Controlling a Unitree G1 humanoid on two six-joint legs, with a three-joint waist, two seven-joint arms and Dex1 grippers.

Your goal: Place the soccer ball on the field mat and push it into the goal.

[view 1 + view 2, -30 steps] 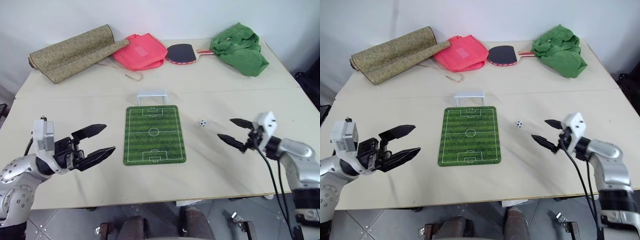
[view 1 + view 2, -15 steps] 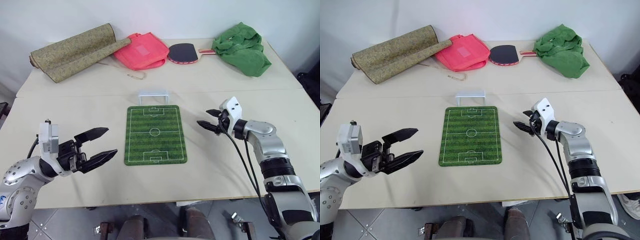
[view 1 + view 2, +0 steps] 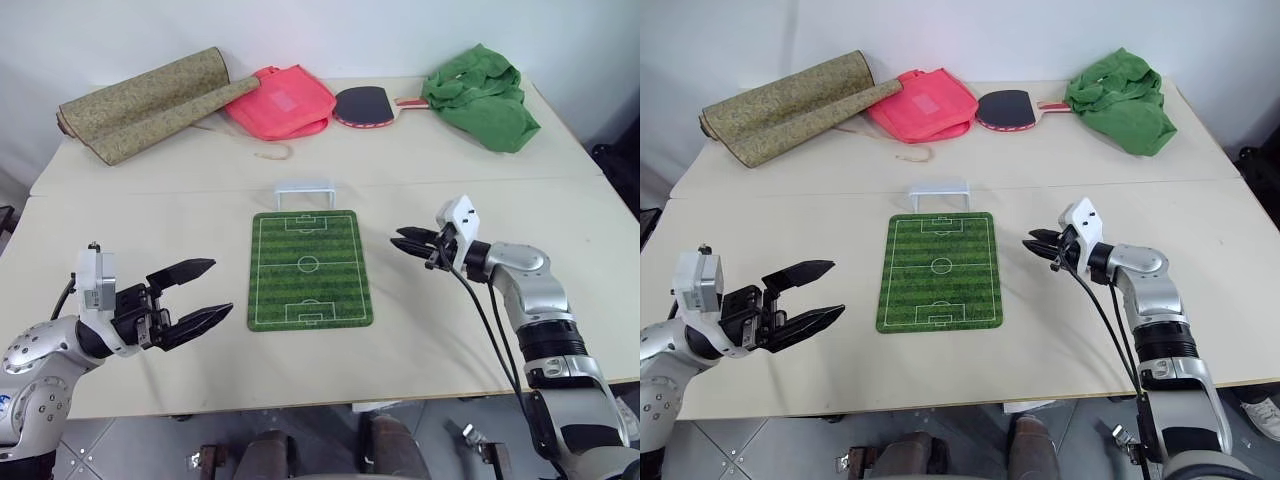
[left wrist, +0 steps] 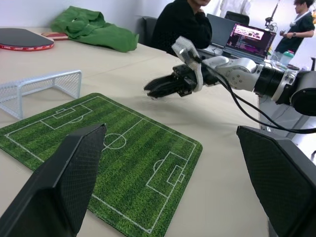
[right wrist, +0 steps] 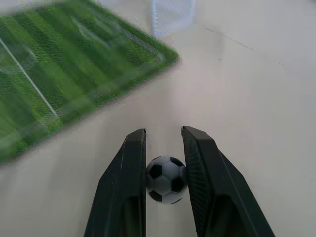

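I will use my right gripper to set the soccer ball down in the white-lined box at the field mat's near end (image 3: 310,314).
The tiny black-and-white soccer ball (image 5: 165,179) sits pinched between the two black fingers of my right gripper (image 3: 403,241), just above the table and a short way right of the field mat (image 3: 309,267). The green striped field mat lies flat at the table's middle. The white goal (image 3: 304,192) stands at the mat's far edge. My left gripper (image 3: 205,292) hovers open and empty to the left of the mat, near the table's front.
Along the back of the table lie a rolled olive speckled mat (image 3: 150,103), a pink bag (image 3: 283,102), a table-tennis paddle (image 3: 362,105) and a green cloth (image 3: 482,95). A person (image 4: 180,24) sits beyond the table with a laptop (image 4: 244,39).
My right gripper has moved left toward the mat and closed its fingers on the ball, which lay loose on the table a second ago. The left gripper has stayed put.
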